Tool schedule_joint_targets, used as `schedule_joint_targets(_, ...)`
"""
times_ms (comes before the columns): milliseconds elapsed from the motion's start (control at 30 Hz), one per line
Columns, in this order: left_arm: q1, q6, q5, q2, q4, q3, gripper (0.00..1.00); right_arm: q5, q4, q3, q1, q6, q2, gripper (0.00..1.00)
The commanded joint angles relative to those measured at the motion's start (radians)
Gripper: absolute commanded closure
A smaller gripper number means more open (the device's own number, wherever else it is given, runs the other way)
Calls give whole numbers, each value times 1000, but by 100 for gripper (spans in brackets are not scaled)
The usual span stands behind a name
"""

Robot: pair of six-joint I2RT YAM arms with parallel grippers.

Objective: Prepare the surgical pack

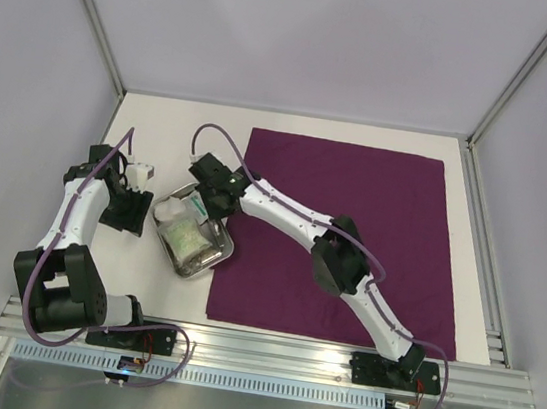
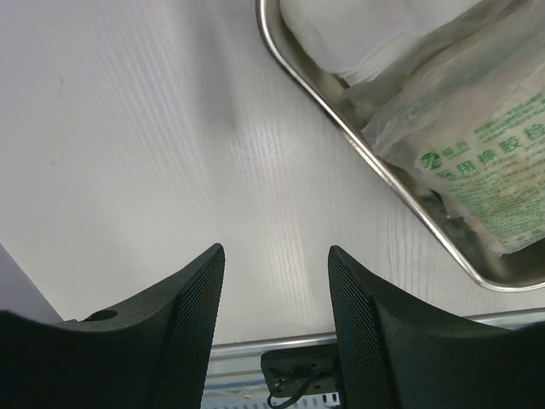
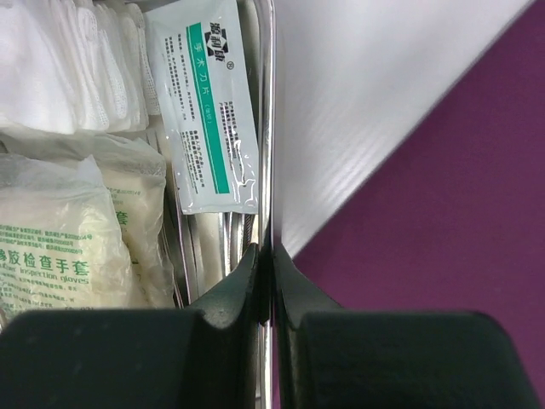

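My right gripper needs to let go of the small steel tray around the middle of the deep-purple fabric sheet (image 1: 329,229).
A deep-purple fabric sheet (image 1: 345,234) lies flat on the table. A small steel tray (image 1: 207,262) sits at its left edge, holding white gauze pads (image 1: 170,209) and clear packets (image 1: 188,238). My right gripper (image 1: 216,200) is shut on the tray's rim (image 3: 268,128); one finger is inside the tray, the other outside. In the right wrist view a green-printed packet (image 3: 209,119), gauze (image 3: 60,68) and metal instrument handles (image 3: 230,234) lie in the tray. My left gripper (image 2: 277,281) is open and empty over bare table, left of the tray (image 2: 341,111).
White walls and posts surround the table. A metal rail (image 1: 264,350) runs along the near edge. The left arm's base (image 1: 160,338) stands at the near left.
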Motion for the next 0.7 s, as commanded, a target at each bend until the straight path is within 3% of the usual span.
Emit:
schedule_joint_targets(0,6,12,4,-10,-4,41,39,-67,92,-60,-37,-78,-156,100)
schedule_joint_targets(667,6,17,-9,-6,1,39,39,-300,133,-457,-224,-377,-399,100)
